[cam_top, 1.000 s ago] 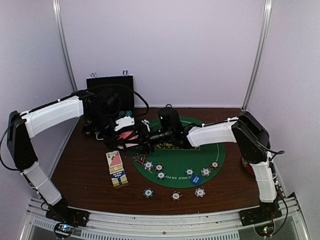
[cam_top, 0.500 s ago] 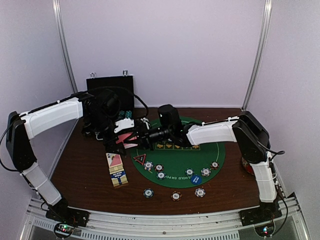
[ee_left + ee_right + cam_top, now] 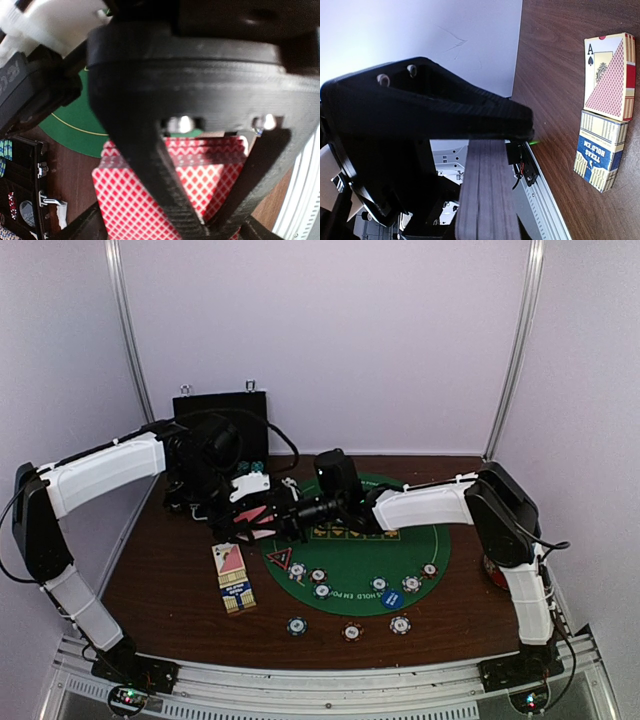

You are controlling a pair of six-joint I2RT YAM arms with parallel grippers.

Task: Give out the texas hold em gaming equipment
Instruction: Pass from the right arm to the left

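My right gripper reaches deep across the whole deck, so it should open, back off and draw just a card by the card's loose end (image 3: 205, 150) while my left gripper keeps the deck.
A deck of pink-backed playing cards (image 3: 262, 512) hangs above the table's left half, between both grippers. My right gripper (image 3: 287, 515) is shut on it; in the right wrist view the deck's grey edge (image 3: 487, 195) runs out from under the upper black finger (image 3: 470, 110). My left gripper (image 3: 240, 522) holds the same deck. In the left wrist view the diamond-patterned card back (image 3: 125, 200) lies between my left gripper's (image 3: 172, 231) spread fingers, with the right gripper's triangular finger (image 3: 165, 165) across it. Striped poker chips (image 3: 318, 576) and a blue button (image 3: 391, 598) lie on the green mat (image 3: 360, 550).
Two card boxes (image 3: 233, 580) lie on the wood left of the mat, also seen in the right wrist view. The open black case (image 3: 215, 415) stands at the back left. Three chips (image 3: 351, 631) sit off the mat's near edge. One red-edged triangular marker lies on the mat.
The right gripper has closed on the deck and the left gripper has not let go of it. Both arms have barely shifted.
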